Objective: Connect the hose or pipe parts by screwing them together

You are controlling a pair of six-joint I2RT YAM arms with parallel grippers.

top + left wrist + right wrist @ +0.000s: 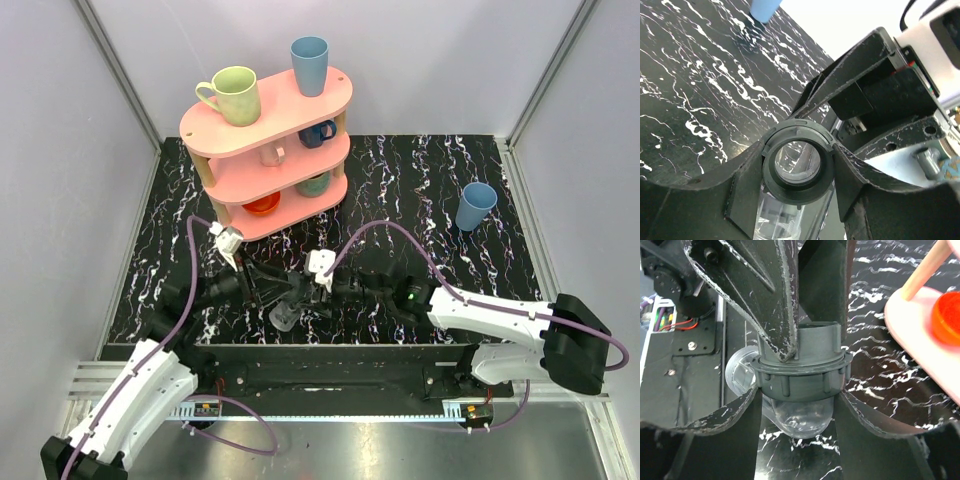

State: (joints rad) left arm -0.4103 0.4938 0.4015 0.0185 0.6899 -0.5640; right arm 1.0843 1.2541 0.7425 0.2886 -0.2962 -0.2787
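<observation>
The clear body is to go on the black marbled table (367, 265) between the pink shelf and the blue cup. Next, my right gripper puts it down there.
The dark round collar (800, 380) sits on top of the clear body (799, 414), whose flared rim (739, 371) points left. In the top view the joined parts (284, 316) hang between both arms, just above the table's near middle. My left gripper (798, 167) is shut on the collar's ribbed upper neck (817, 340), and its fingers (772, 300) come down from above in the right wrist view. My right gripper (797, 400) is shut on the clear body just below the collar, one finger on each side. The clear body (782, 215) shows below the collar.
A pink three-level shelf (290, 165) with mugs and bowls stands at the back left. Its lowest board (920, 335) with an orange bowl is close to the right gripper. A blue cup (476, 206) stands at the back right. Purple cables (400, 235) arc above both arms.
</observation>
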